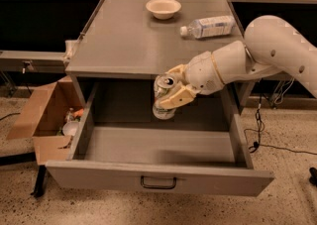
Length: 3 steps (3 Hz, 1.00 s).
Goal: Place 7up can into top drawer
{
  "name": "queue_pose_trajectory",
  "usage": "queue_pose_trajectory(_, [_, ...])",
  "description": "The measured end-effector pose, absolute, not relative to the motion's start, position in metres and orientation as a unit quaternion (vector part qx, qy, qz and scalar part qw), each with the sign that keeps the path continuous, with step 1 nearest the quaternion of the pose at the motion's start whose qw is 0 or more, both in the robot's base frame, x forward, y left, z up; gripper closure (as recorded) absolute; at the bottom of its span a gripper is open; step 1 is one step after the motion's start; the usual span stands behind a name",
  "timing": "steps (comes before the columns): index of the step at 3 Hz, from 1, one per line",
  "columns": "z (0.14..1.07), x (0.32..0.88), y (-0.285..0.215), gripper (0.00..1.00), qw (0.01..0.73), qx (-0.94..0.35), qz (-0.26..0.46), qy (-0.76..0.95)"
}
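I need to set the 7up can down with my gripper near the middle of the drawer's grey bottom, behind the drawer's handle [170, 140].
The 7up can [162, 96] is a small silver can with a pull-tab top, held upright in the air over the open top drawer [158, 180], just in front of the cabinet's top edge. My gripper [171, 91] is shut on the can, its cream fingers [177, 97] wrapped around the can's right side. The white arm reaches in from the right. The drawer is pulled fully out, its grey inside bare, with a dark wire handle [158, 183] on its front panel.
A white bowl [163, 7] and a clear plastic water bottle [208, 26] lying on its side sit on the grey cabinet top [124, 45]. A brown cardboard box [47, 115] with oddments stands on the floor at the left. Cables lie at the right.
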<state>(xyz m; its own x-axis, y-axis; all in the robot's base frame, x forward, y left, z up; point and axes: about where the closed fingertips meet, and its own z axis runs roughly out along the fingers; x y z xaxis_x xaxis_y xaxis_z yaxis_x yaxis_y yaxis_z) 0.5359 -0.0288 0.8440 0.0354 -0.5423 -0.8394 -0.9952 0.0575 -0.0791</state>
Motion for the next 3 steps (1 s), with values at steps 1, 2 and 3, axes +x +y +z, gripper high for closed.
queue_pose_trajectory(1, [0.844,0.536,-0.029,1.00,0.373,-0.616,0.304,0.624])
queue_pose_trajectory(2, [0.813,0.537,-0.033,1.00,0.375,-0.601,0.307,0.636])
queue_pose_trajectory(3, [0.754,0.538,-0.043,1.00,0.371,-0.580,0.310,0.655])
